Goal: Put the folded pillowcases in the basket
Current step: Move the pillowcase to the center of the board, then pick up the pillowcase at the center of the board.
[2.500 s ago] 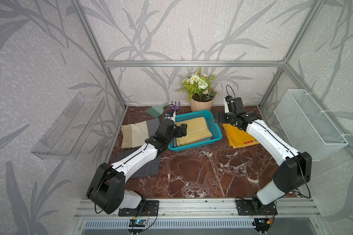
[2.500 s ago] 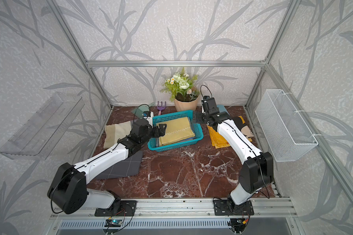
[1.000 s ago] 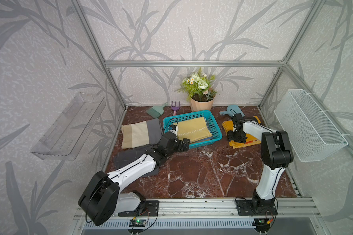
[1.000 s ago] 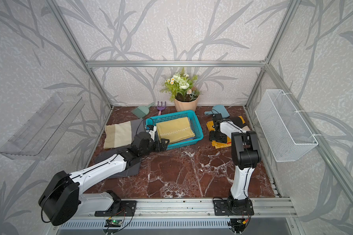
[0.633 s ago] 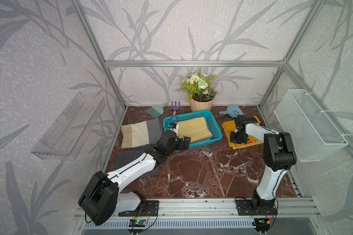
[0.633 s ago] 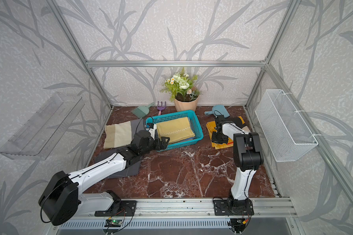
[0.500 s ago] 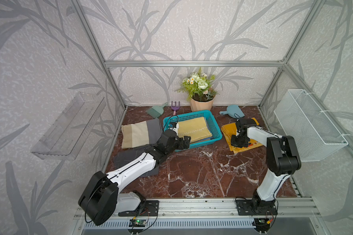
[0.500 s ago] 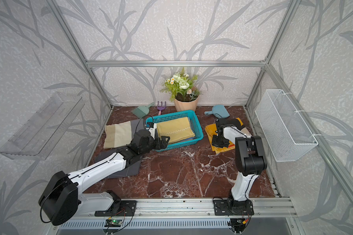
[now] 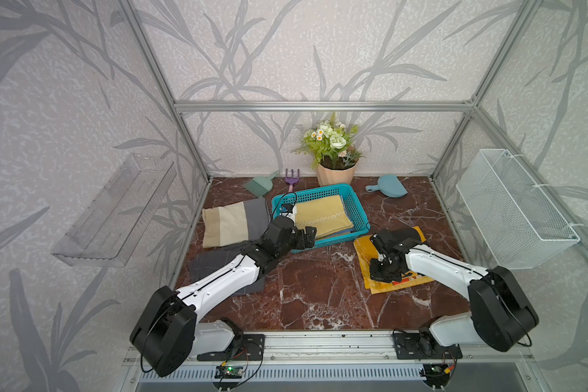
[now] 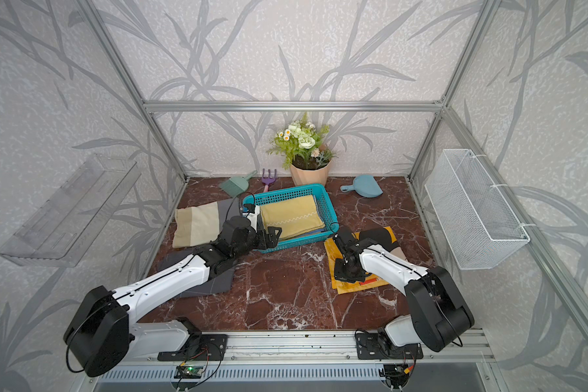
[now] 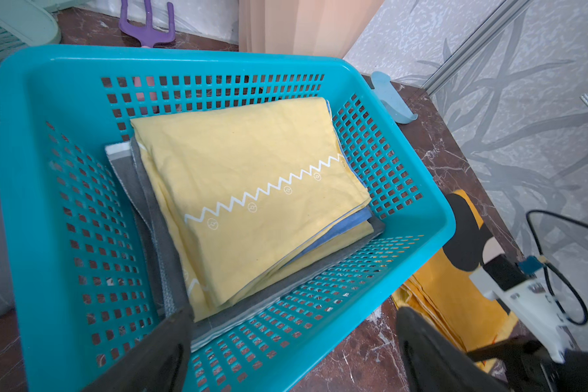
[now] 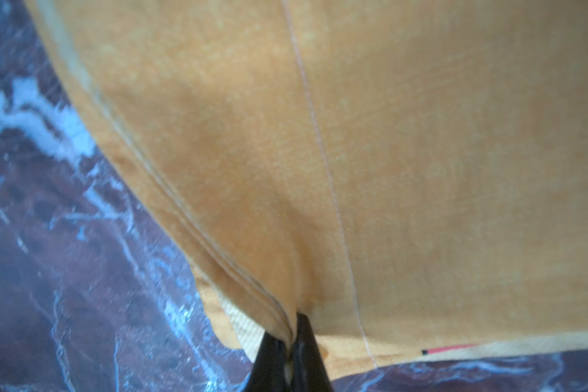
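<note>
Next, my right gripper lets go of the orange pillowcase on the bare marble [image 9: 354, 284] [image 12: 127, 300] in front of the teal basket.
The teal basket [image 9: 358, 210] [image 10: 330, 207] [image 11: 184, 57] stands mid-table, holding a folded yellow pillowcase with a white zigzag [image 11: 252, 190] on grey cloth. To its right an orange folded pillowcase [image 9: 387, 286] [image 10: 353, 286] [image 12: 421, 135] lies on the marble. My right gripper [image 9: 382, 276] [image 10: 345, 275] [image 12: 291, 336] points down and is shut on that pillowcase's near left edge, pinching the layers. My left gripper [image 9: 308, 236] [image 10: 272, 237] [image 11: 294, 315] is open at the basket's near left corner, with the basket's front wall showing between its fingers.
A beige and grey cloth [image 9: 231, 225] and a dark grey cloth [image 9: 214, 264] lie at the left. At the back are a flower pot [image 9: 335, 173], green brush [image 9: 260, 185], purple rake [image 9: 292, 178] and blue dustpan [image 9: 389, 190]. A white wire basket [image 9: 513, 210] hangs on the right wall.
My right gripper has pulled the orange pillowcase nearer, shut on its near left edge, and the right arm has drawn back. The left arm has hardly moved.
</note>
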Robot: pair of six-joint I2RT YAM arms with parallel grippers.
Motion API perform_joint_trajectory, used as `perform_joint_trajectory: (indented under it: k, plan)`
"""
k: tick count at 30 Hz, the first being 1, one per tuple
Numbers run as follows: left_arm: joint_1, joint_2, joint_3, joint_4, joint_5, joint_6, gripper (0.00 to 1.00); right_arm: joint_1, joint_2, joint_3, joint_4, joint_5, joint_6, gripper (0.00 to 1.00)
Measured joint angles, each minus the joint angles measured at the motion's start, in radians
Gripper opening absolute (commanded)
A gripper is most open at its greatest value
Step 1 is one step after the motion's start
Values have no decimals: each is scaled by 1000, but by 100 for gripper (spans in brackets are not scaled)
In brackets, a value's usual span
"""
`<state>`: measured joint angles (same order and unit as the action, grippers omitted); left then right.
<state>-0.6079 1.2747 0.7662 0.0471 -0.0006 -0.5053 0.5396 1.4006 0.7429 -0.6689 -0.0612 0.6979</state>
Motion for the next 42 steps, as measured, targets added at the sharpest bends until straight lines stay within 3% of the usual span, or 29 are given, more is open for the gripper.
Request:
perform_joint_trajectory:
  k: [9,22,24,27,30,35,42]
  plan:
    - [0,-83,-39,-41,-27,-15,95,288,62,21,21,3,190,0]
    - [0,-173,-90,-124,-86,-31,98,483,237,200,185,-61,274,2]
    - [0,-173,-101,-132,-88,-35,97,500,243,218,200,-70,274,13]
    - [0,-173,-115,-145,-89,-40,98,510,239,224,212,-73,276,60]
    - [0,-173,-122,-153,-88,-44,98,513,203,213,204,-48,269,85]
    - [0,-170,-133,-140,-64,-37,100,472,8,157,159,37,246,100]
    - [6,-40,-142,-89,68,8,100,181,-177,-10,124,87,176,99]
